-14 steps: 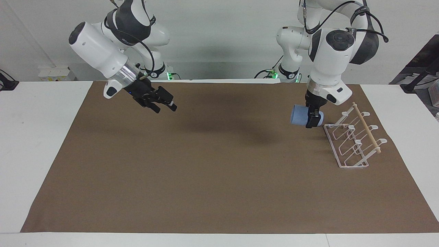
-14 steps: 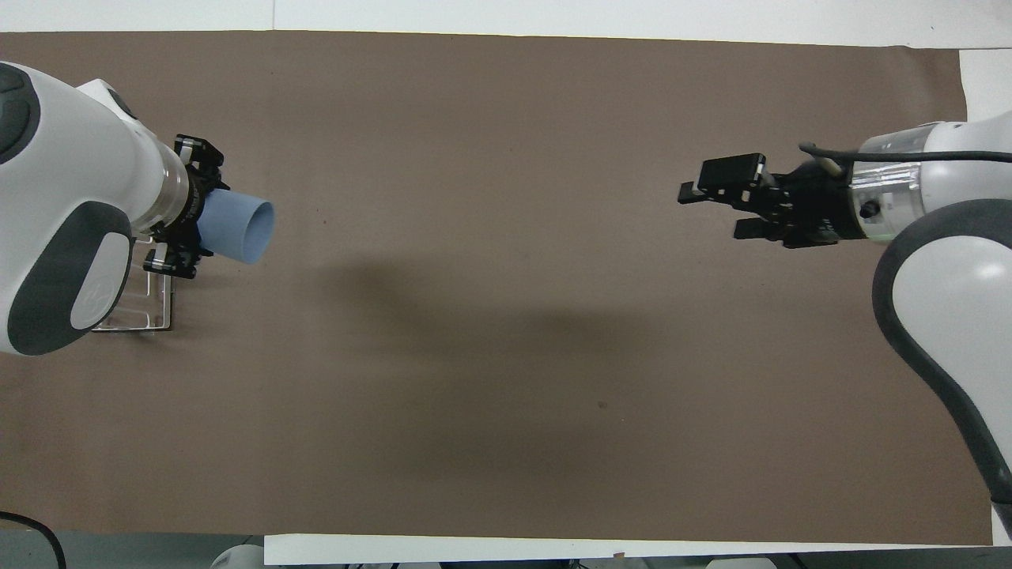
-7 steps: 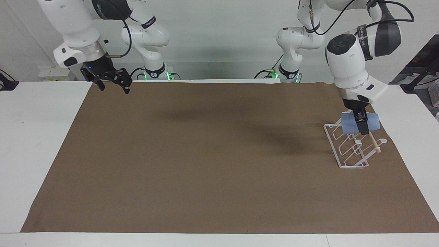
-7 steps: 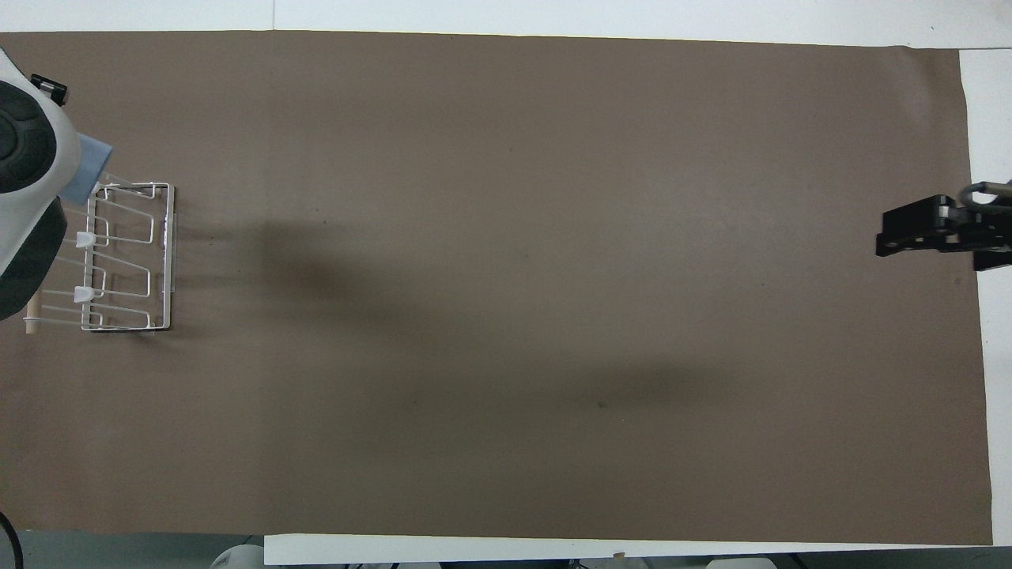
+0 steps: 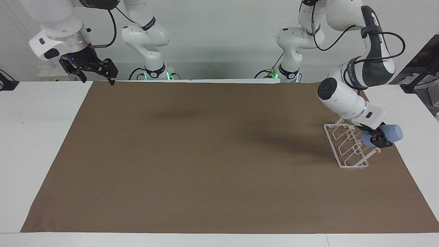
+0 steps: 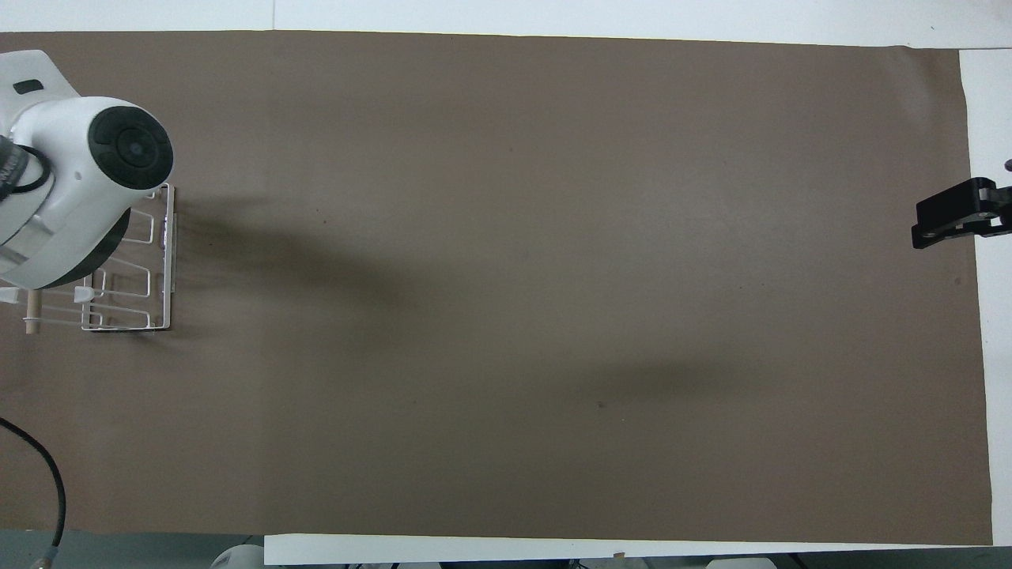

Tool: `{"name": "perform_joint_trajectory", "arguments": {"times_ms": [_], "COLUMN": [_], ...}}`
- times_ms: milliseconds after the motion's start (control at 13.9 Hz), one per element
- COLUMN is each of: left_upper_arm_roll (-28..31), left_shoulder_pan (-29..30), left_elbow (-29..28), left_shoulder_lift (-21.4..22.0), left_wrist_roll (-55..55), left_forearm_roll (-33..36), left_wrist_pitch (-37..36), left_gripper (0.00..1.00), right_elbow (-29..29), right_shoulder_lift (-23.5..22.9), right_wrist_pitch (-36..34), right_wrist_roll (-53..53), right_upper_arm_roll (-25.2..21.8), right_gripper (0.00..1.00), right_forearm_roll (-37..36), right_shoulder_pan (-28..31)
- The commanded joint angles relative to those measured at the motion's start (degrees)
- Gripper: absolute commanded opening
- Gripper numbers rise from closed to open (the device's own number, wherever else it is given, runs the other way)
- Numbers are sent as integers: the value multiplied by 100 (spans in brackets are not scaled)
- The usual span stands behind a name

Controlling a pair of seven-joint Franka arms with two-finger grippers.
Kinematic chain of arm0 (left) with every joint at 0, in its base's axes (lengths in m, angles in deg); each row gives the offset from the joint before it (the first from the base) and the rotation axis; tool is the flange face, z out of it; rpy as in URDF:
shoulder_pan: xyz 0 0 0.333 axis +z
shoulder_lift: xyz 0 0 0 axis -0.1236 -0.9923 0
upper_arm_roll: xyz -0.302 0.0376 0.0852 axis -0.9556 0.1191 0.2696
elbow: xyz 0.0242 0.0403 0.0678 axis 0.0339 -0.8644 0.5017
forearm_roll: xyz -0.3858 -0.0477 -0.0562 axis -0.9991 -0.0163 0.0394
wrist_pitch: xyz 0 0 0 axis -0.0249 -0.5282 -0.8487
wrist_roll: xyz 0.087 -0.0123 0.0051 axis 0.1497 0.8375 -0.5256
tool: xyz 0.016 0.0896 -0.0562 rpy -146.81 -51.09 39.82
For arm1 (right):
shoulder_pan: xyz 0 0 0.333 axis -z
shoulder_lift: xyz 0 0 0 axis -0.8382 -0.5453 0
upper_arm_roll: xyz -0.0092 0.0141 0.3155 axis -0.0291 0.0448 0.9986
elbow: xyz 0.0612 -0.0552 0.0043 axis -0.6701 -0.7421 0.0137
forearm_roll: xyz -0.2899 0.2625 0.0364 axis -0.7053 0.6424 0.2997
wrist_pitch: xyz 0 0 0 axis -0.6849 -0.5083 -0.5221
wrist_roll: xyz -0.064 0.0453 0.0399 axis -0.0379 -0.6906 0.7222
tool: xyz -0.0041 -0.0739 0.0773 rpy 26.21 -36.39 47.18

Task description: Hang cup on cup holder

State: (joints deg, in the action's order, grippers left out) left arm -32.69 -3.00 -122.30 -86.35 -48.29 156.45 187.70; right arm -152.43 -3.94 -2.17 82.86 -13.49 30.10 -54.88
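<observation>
Next, my left gripper lets go of the light-blue cup on the wire loop at the cup holder's upper edge (image 6: 119,198).
The white wire cup holder (image 5: 345,148) stands on the brown mat at the left arm's end of the table. My left gripper (image 5: 377,140) is shut on the light-blue cup (image 5: 393,133) and holds it on its side at the holder's upper edge, by the wooden rod (image 5: 378,150). I cannot tell whether the cup touches a wire loop. In the overhead view the left arm (image 6: 87,190) covers part of the holder (image 6: 130,304) and hides the cup. My right gripper (image 5: 93,70) is open and empty, raised over the mat's corner at the right arm's end; it waits.
A brown mat (image 5: 219,157) covers most of the white table (image 5: 34,137). The right gripper's tips (image 6: 953,221) show at the mat's edge in the overhead view.
My left gripper carried the cup from beside the holder across it and down to its rod side. My right arm drew back and up to the mat's corner.
</observation>
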Motion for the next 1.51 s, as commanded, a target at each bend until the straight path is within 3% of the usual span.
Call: {"name": "perform_joint_trajectory", "arguments": {"times_ms": [0, 431, 1437], "left_upper_arm_roll": [-3, -20, -20], "left_shoulder_pan": [-290, -265, 43], "left_elbow": [40, -188, -530], "left_shoulder_lift": [-14, 56, 135], "left_wrist_roll": [-153, -355, -698], "left_forearm_roll": [197, 162, -137], "left_wrist_pitch": [-422, -388, 446], "left_gripper": [33, 33, 33], "right_elbow": [-136, -268, -242], "right_shoulder_lift": [88, 158, 158], "right_wrist_pitch": [-68, -41, -50], "right_wrist_roll": [-99, -90, -99], "right_upper_arm_roll": [-35, -44, -52], "right_gripper": [99, 99, 99], "right_forearm_roll": [-32, -32, -32], "right_shoulder_pan": [4, 3, 12]}}
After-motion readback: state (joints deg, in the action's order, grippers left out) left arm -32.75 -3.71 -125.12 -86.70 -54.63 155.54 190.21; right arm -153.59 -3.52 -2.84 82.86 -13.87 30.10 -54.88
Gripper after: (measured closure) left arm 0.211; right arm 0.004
